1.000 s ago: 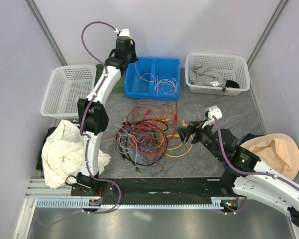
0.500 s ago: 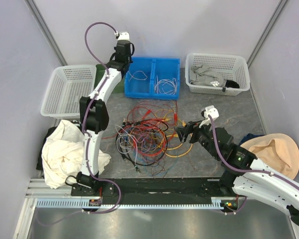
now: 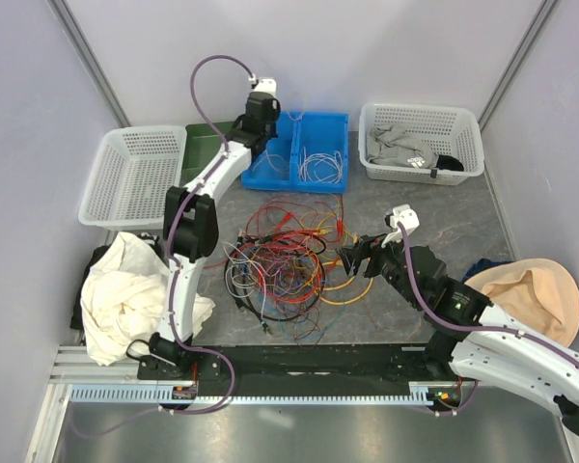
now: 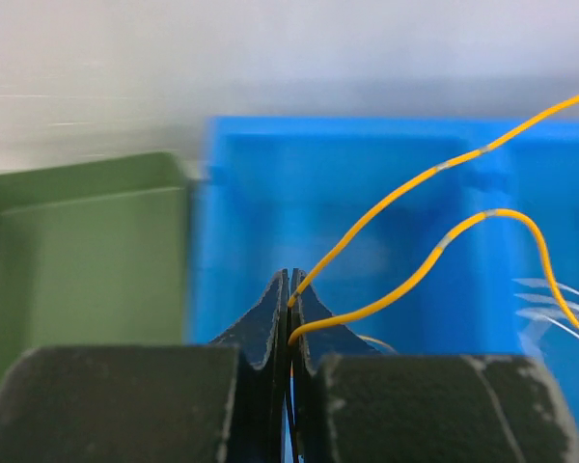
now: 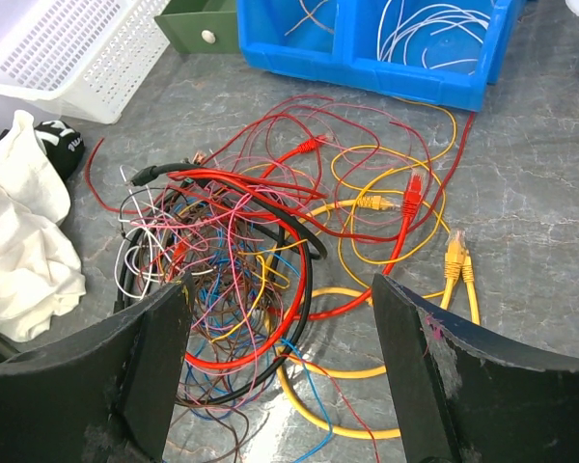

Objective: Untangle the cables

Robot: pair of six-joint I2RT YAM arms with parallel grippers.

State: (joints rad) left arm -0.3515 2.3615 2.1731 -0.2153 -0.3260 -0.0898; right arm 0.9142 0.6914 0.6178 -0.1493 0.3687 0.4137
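Note:
The pink wire and thin yellow wire lie over the middle of the heap (image 3: 290, 275) (image 5: 248, 307), inside the red cable's loop, and I should close my right gripper on them there.
The cables (image 3: 280, 258) lie in a tangled heap of red, yellow, black, pink, blue and white wires at the table's middle, also in the right wrist view (image 5: 241, 260). My left gripper (image 3: 258, 130) hangs over the left compartment of the blue bin (image 3: 294, 185). In the left wrist view it (image 4: 289, 285) is shut on a thin yellow wire (image 4: 405, 188) that runs up to the right. My right gripper (image 3: 352, 258) is open and empty, low over the heap's right edge (image 5: 280, 285).
White wires (image 3: 318, 166) lie in the bin's right compartment. A green box (image 3: 207, 145) stands left of the bin. A white basket (image 3: 135, 174) is at left, another with grey cloth (image 3: 425, 145) at right. A white cloth (image 3: 135, 289) and a tan hat (image 3: 531, 294) lie near the arms.
My left gripper has swung to the right, from beside the bin's left edge to over its left compartment. My right gripper has crept a little left toward the heap.

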